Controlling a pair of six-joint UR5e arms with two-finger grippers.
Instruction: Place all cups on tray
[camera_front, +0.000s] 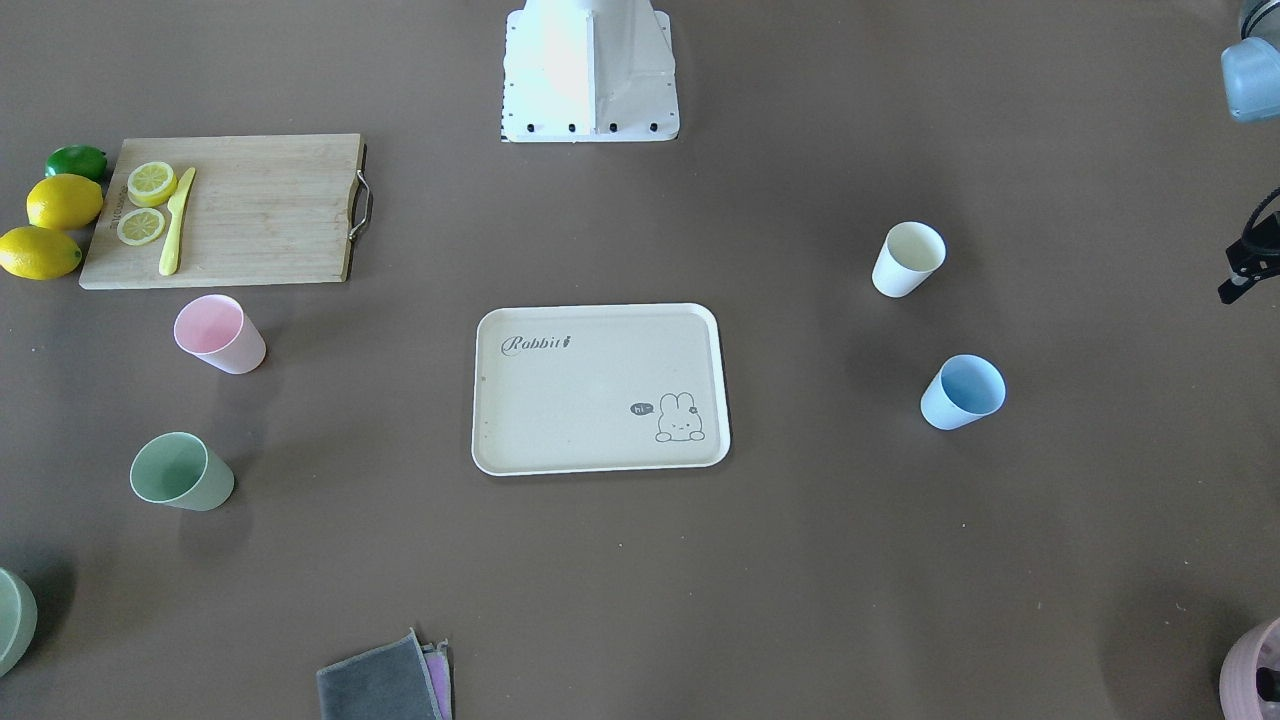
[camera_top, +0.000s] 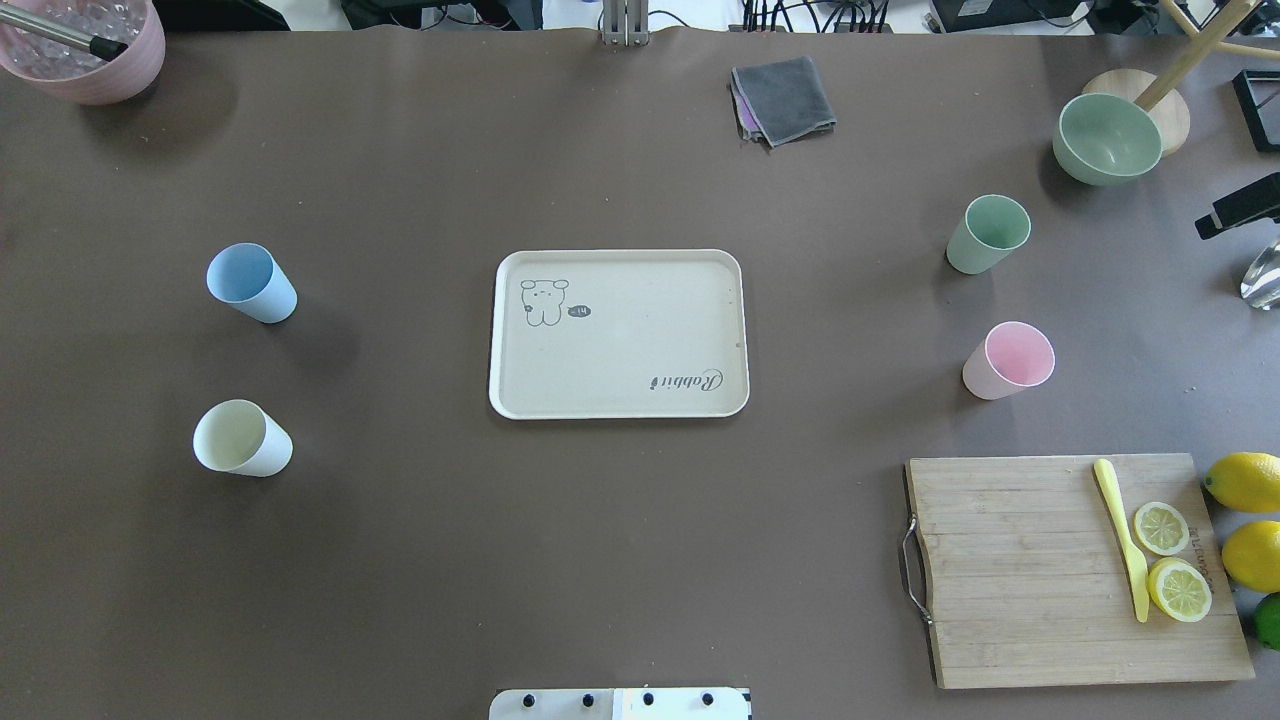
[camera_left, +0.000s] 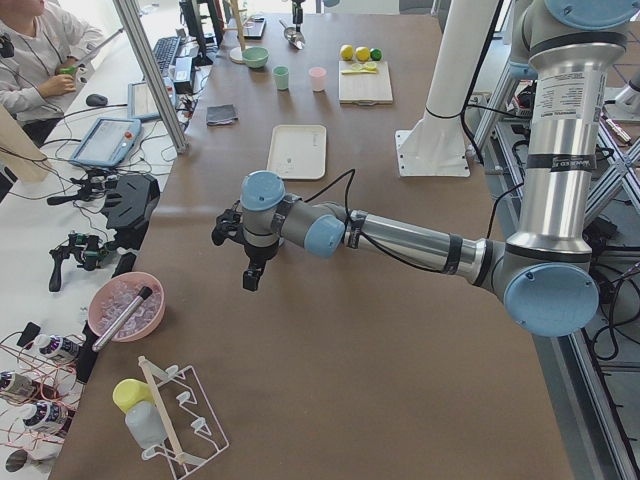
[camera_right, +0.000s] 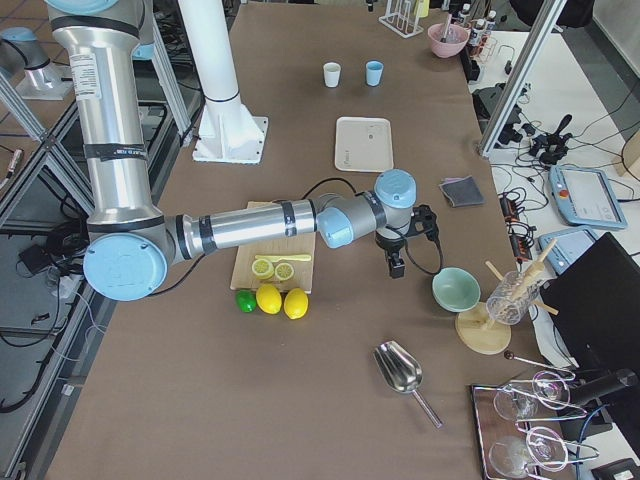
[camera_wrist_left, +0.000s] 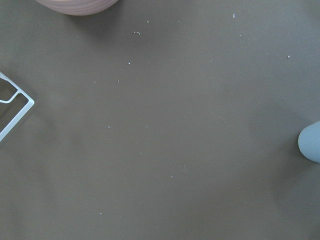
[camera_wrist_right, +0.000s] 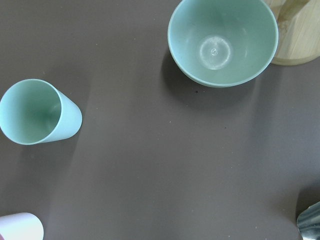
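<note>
The robot's right gripper needs to next move to the pink cup and grip the pink cup's rim (camera_front: 176, 328) on the side away from the cream tray.
The cream tray (camera_front: 590, 390) with "Rabbit" script lies bare at the table's middle. Four cups stand upright on the table, off the tray. In the front-facing view the pink cup (camera_front: 218, 333) and green cup (camera_front: 180, 472) are at the left, and the cream-white cup (camera_front: 908, 260) and blue cup (camera_front: 962, 392) at the right. My left gripper (camera_left: 248, 268) hovers above the table beyond the blue cup (camera_wrist_left: 311, 142). My right gripper (camera_right: 395, 262) hovers near the green cup (camera_wrist_right: 37, 111). Neither gripper's fingers show clearly, so I cannot tell whether they are open or shut.
A bamboo cutting board (camera_top: 1010, 570) carries lemon slices and a yellow knife, with lemons (camera_top: 1245, 480) beside it. A green bowl (camera_wrist_right: 222, 40) and a wooden stand (camera_top: 1170, 105) are at the far right. A folded grey cloth (camera_top: 785, 95) and a pink bowl (camera_top: 90, 50) lie at the far edge.
</note>
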